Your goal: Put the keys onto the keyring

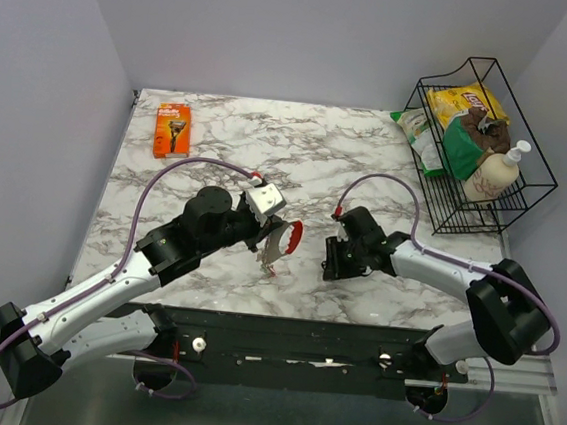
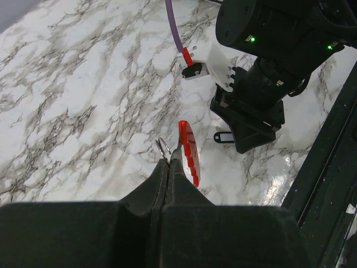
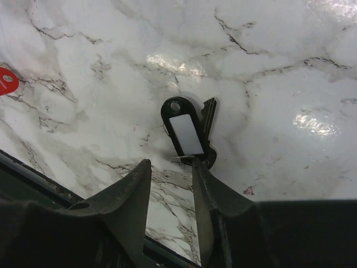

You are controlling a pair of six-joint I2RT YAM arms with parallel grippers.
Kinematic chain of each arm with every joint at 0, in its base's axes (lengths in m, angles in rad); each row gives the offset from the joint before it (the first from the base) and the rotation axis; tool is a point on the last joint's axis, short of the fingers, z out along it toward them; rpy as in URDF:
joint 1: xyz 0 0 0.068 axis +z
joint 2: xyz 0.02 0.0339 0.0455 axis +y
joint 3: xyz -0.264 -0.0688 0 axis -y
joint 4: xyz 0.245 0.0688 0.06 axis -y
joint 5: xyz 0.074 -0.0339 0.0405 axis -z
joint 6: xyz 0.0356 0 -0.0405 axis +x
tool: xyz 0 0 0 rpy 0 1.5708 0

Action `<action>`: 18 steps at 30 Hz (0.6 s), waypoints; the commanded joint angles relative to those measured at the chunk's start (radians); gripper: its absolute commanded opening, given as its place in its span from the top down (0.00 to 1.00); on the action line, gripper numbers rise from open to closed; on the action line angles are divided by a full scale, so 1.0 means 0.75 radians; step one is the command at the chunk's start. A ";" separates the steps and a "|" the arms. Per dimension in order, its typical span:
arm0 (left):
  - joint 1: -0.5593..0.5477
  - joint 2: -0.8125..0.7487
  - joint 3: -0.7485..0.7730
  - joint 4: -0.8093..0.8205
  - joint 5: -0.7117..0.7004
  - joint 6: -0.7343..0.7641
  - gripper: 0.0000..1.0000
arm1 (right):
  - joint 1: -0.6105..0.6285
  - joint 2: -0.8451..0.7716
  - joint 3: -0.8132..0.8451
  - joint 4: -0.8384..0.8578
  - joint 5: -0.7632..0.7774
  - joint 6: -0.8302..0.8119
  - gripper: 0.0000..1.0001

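Observation:
The keyring's black tag is folded against its key, so my right gripper should take the ring end [image 3: 190, 158] and spread them apart before adding the keys.
My left gripper [image 2: 170, 161] is shut on the keyring [image 2: 188, 152]. It holds the keyring, a red curved clip, well above the marble, and a thin metal loop [image 2: 163, 148] sticks out beside the fingertips. In the top view the red keyring is at the left gripper [image 1: 267, 239]. The keys, with a small black oblong tag with a pale window, lie flat on the table. My right gripper [image 3: 170, 163] stands open just short of their near end, and nothing is gripped. The keys [image 2: 223, 137] also show beside the right arm.
An orange razor pack [image 1: 173, 128] lies at the back left. A black wire basket [image 1: 527, 186] with snack bags and a pump bottle stands at the back right. A black rail [image 1: 301, 340] runs along the near table edge.

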 commanded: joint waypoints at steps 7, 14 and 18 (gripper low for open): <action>-0.002 -0.028 0.004 0.031 0.067 -0.006 1.00 | 0.022 0.136 0.050 -0.037 0.153 0.012 0.73; -0.004 -0.030 0.008 0.027 0.073 -0.008 1.00 | 0.022 0.081 0.052 -0.035 0.161 0.008 0.88; -0.004 -0.028 0.006 0.029 0.071 -0.006 1.00 | 0.020 -0.009 0.054 -0.061 0.155 -0.002 0.90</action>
